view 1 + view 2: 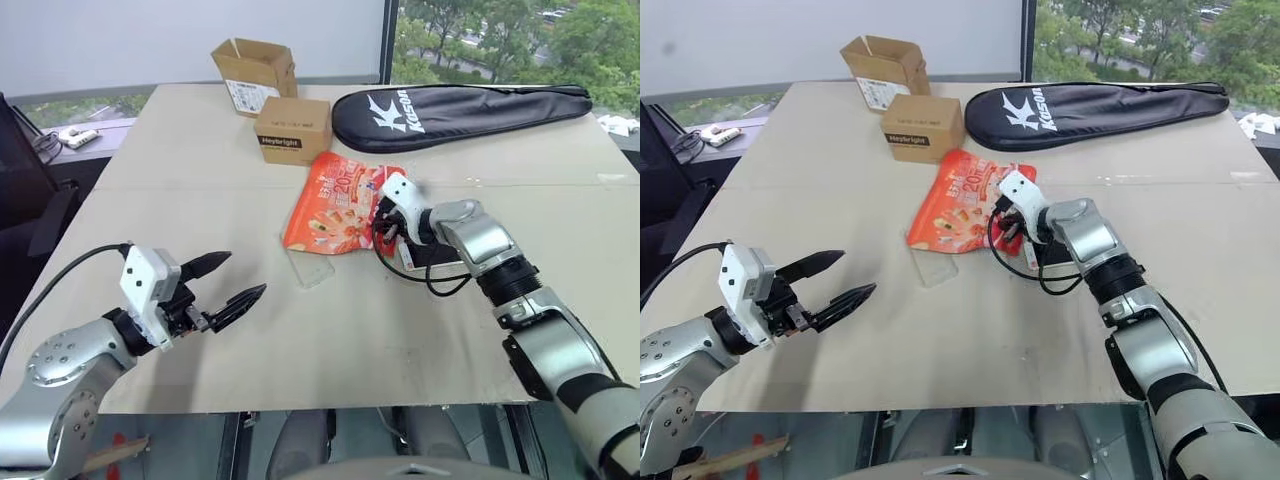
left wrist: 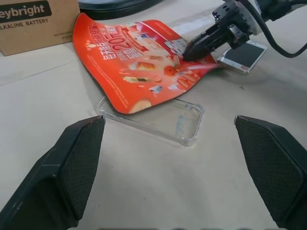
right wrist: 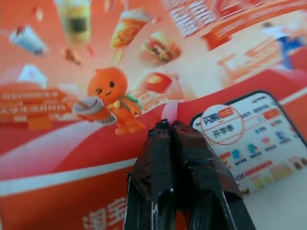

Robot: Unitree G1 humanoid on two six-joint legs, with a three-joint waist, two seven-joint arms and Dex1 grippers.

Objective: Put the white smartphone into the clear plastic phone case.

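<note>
Next, I set the red advertising sheet on the table (image 1: 543, 162) next to the narrow end of the black racket bag using my right gripper.
The clear plastic phone case (image 2: 163, 120) lies flat on the beige table, one end tucked against the near edge of a red advertising sheet (image 2: 139, 57). The white smartphone (image 2: 242, 53) lies screen up at the advertising sheet's right corner, beneath my right wrist. My right gripper (image 2: 186, 55) is shut, its tips pinching a small fold of the advertising sheet just left of the phone. My left gripper (image 1: 243, 274) hangs open and holds nothing above the table's near left, pointing toward the case from a short distance.
A brown battery box (image 1: 293, 130) and an open carton (image 1: 252, 75) stand behind the advertising sheet. A black racket bag (image 1: 460, 112) lies across the far right. The table's front edge (image 1: 320, 408) runs some way nearer the camera than my left gripper.
</note>
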